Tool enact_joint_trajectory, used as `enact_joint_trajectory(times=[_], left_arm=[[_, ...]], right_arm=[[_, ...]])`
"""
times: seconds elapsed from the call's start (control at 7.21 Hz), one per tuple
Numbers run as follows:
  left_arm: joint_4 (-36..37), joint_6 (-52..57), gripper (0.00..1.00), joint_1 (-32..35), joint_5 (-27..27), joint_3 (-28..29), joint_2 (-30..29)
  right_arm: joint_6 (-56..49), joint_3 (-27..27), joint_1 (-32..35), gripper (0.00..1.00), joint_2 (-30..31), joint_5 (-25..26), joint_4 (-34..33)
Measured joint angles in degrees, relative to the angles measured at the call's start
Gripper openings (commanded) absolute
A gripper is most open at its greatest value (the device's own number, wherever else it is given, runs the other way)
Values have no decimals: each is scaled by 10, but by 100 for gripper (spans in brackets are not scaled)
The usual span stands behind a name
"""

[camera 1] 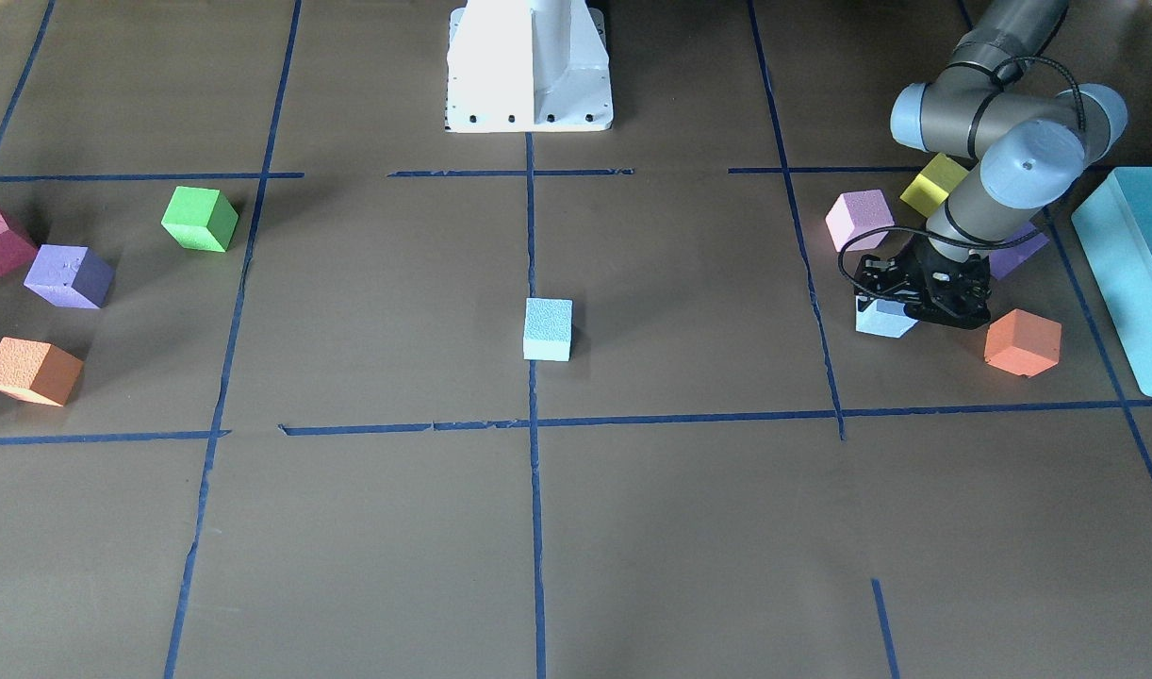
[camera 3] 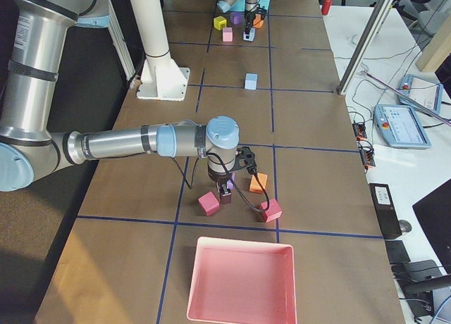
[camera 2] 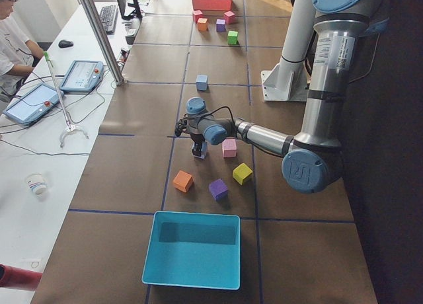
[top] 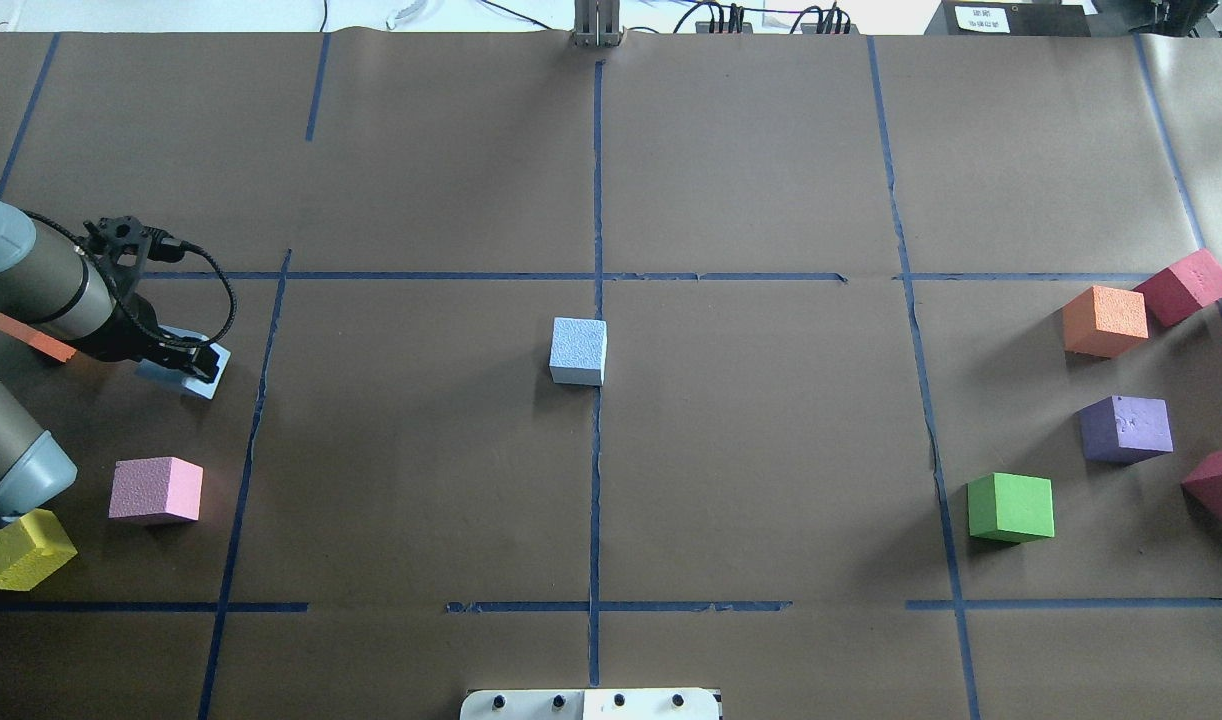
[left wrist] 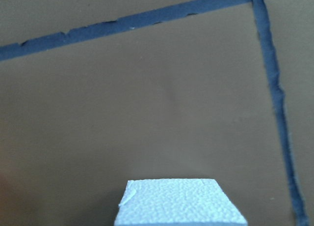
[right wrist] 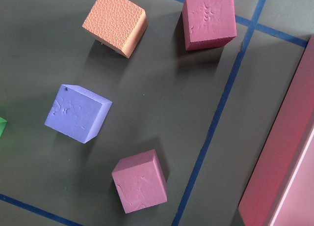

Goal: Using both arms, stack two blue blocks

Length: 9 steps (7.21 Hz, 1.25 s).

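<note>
My left gripper is going to the pale blue block [camera 1: 551, 318] at the table's centre. It will let go of the second blue block on top of that block.
One pale blue block [camera 1: 548, 328] stands alone at the table's centre, on the middle tape line; it also shows in the overhead view [top: 578, 351]. My left gripper [top: 199, 362] is down at the second blue block [camera 1: 882, 321] on my left side, and its black fingers look shut on it at about table height. The left wrist view shows that block's grainy top [left wrist: 179, 204] close under the camera. My right gripper [camera 3: 227, 190] hangs above the coloured cubes on my right. It shows only in the right side view, so I cannot tell whether it is open or shut.
A pink cube [top: 156, 490], a yellow cube [top: 21, 548], an orange cube [camera 1: 1022, 342] and a purple cube [camera 1: 1019, 253] lie close around the left gripper, beside a large teal box [camera 1: 1137, 273]. Green [top: 1011, 507], purple [top: 1126, 428] and orange [top: 1104, 320] cubes lie at the right.
</note>
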<state>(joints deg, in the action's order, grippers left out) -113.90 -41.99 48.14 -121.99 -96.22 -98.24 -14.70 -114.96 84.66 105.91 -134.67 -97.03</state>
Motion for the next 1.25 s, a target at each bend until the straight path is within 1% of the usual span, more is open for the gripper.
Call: enact_joint_trajectory(times=[0.14,0.28,0.42,0.55,0.69,0.83,0.97,1.11,1.25], left_arm=[[23,-44,16,-4,0,-10,-41],[75,-87,16,-21,7,-14,-105],[138,-122,16,-54,33,-11,-178],[184,-157,16,-84,67,-3,-243],[206,-193,17,-106,86,20,-303],[215,-222,17,-122,95,61,-360],[217,-238,21,-136,106,94,-397],[217,-245,33,-146,118,111,-414],[218,-247,53,-151,125,118,-419]], right_arm=[[0,1,0,100,0,-4,0],[-1,1,0,100,1,-5,0],[-1,2,0,100,1,-6,0],[-1,3,0,100,1,-6,0],[-2,4,0,100,1,-6,0],[-2,4,0,100,1,-6,0],[-2,5,0,100,1,-6,0],[-1,5,0,100,0,-6,0],[-1,5,0,100,0,-6,0]])
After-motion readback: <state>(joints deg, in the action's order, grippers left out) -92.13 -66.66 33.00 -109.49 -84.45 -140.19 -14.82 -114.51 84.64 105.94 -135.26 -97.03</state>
